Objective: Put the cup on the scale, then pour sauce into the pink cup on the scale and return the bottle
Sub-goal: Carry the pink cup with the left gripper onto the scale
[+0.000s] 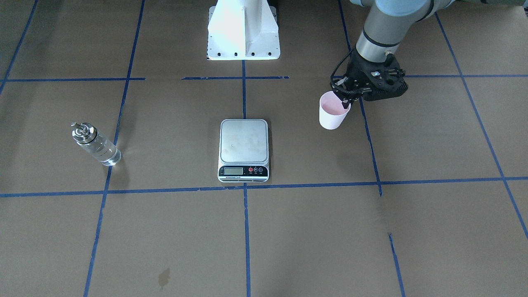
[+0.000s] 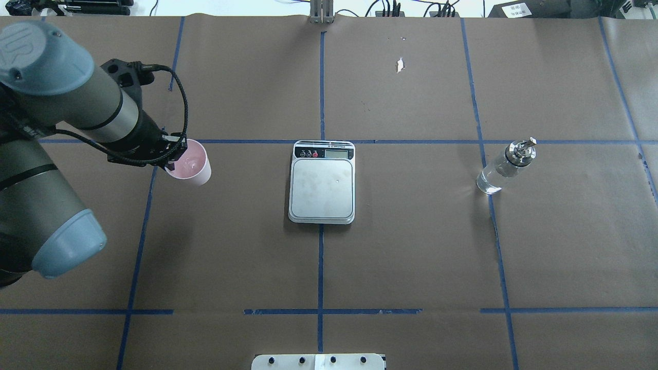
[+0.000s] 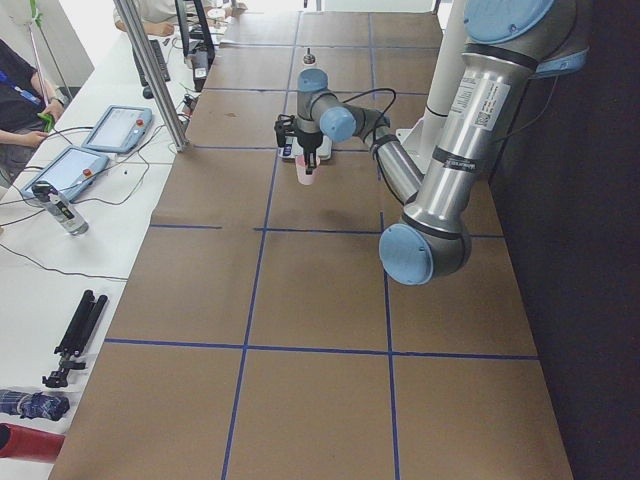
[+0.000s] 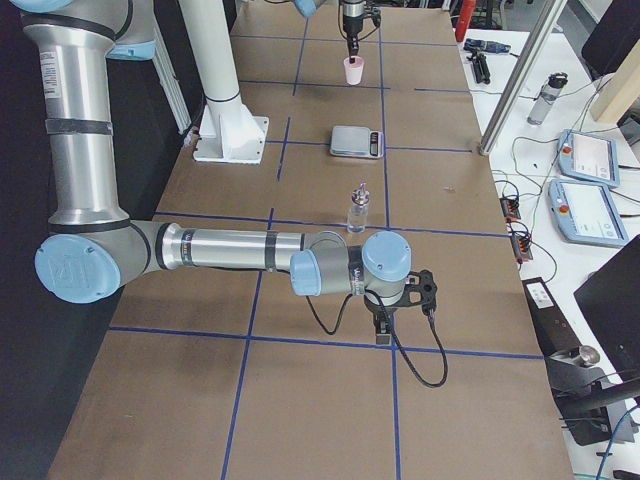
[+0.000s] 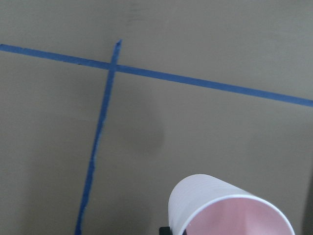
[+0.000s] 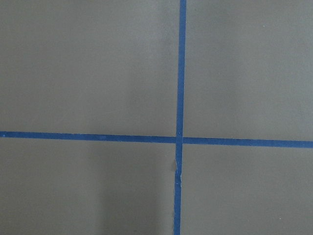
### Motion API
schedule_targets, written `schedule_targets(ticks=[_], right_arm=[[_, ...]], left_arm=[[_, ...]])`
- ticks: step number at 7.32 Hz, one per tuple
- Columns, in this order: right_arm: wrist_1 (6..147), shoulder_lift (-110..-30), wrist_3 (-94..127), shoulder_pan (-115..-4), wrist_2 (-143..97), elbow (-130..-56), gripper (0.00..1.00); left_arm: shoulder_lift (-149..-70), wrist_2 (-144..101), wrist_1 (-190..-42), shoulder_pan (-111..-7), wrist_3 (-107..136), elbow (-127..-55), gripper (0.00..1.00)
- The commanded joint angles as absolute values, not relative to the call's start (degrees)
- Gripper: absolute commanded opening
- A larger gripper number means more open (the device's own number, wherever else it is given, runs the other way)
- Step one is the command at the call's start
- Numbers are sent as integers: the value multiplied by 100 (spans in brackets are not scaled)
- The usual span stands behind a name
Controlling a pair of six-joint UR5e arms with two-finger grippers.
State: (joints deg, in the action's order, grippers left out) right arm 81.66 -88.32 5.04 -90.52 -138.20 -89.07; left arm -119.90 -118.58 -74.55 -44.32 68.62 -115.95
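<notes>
I need to release the pale pink cup from my left gripper on the middle of the scale's bare platform (image 1: 245,142).
The pale pink cup (image 1: 332,114) hangs tilted in my left gripper (image 1: 345,101), which is shut on its rim; its shadow lies apart on the table below. It also shows in the overhead view (image 2: 192,164) and the left wrist view (image 5: 220,205). The scale (image 1: 243,142) sits at the table's middle with its platform bare, well to the side of the cup. The glass bottle (image 1: 97,144) with clear sauce stands alone on the far side of the scale. My right gripper (image 4: 385,335) shows only in the exterior right view, high over the table past the bottle; I cannot tell its state.
The robot's white base (image 1: 243,33) stands behind the scale. Blue tape lines (image 2: 321,267) cross the brown table. The right wrist view shows only a tape crossing (image 6: 178,139). Tablets and tools lie on the white bench (image 3: 80,200) beside the table.
</notes>
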Motion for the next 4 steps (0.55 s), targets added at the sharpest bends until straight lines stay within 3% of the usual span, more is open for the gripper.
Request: schedule_targets(ticks=[1,4], right_arm=[[8156,-8868,501,-9053,-13816,-8956,100],[8147,-8868,501,-9053,-13816,-8956,100]], left_arm=[[-13073,-12225,-7321,-4403,7615,-10860,0],[-13727,-12226,-8486,-4018,8980,-9594,0]])
